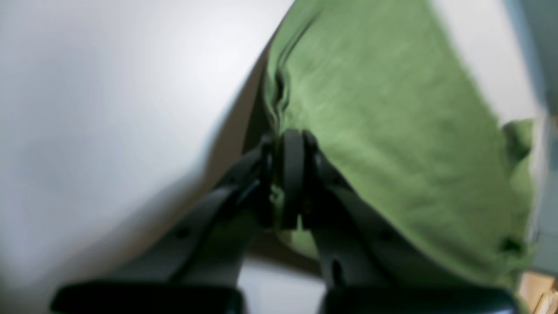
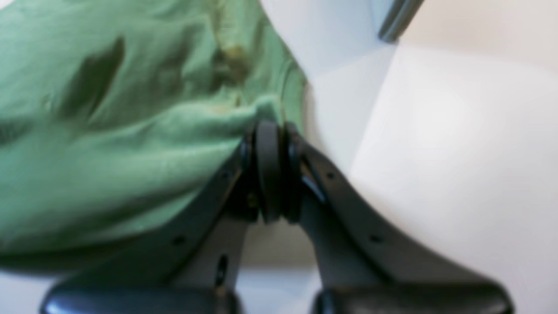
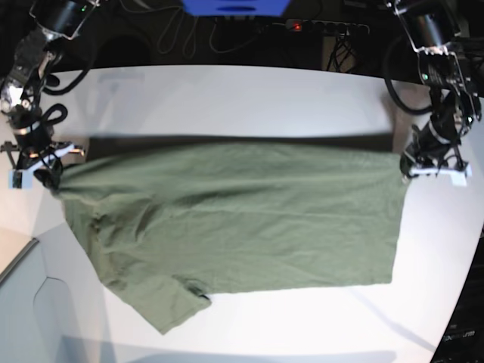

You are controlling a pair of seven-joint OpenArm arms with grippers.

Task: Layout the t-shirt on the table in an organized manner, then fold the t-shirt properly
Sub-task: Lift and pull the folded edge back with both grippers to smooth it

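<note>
The robot's right gripper should release the t-shirt's corner, now pulled taut across the table, on the bare white part of the table [image 3: 79,82] along the table's edge nearest the robot's base.
The olive-green t-shirt [image 3: 242,219] is stretched wide across the white table [image 3: 227,91], its far edge pulled taut between both grippers and casting a shadow behind it. A sleeve [image 3: 162,302] lies toward the near left. My left gripper [image 3: 406,162] is shut on the shirt's right corner; in the left wrist view the gripper [image 1: 290,144] pinches bunched cloth [image 1: 392,109]. My right gripper [image 3: 57,178] is shut on the left corner; in the right wrist view the gripper [image 2: 270,133] clamps a fold of the shirt [image 2: 109,131].
Cables and a power strip [image 3: 325,28] lie behind the table's far edge, beside a blue object [image 3: 234,7]. The table's curved edge [image 3: 465,295] runs down the right. A grey panel [image 3: 30,310] sits at the near left corner.
</note>
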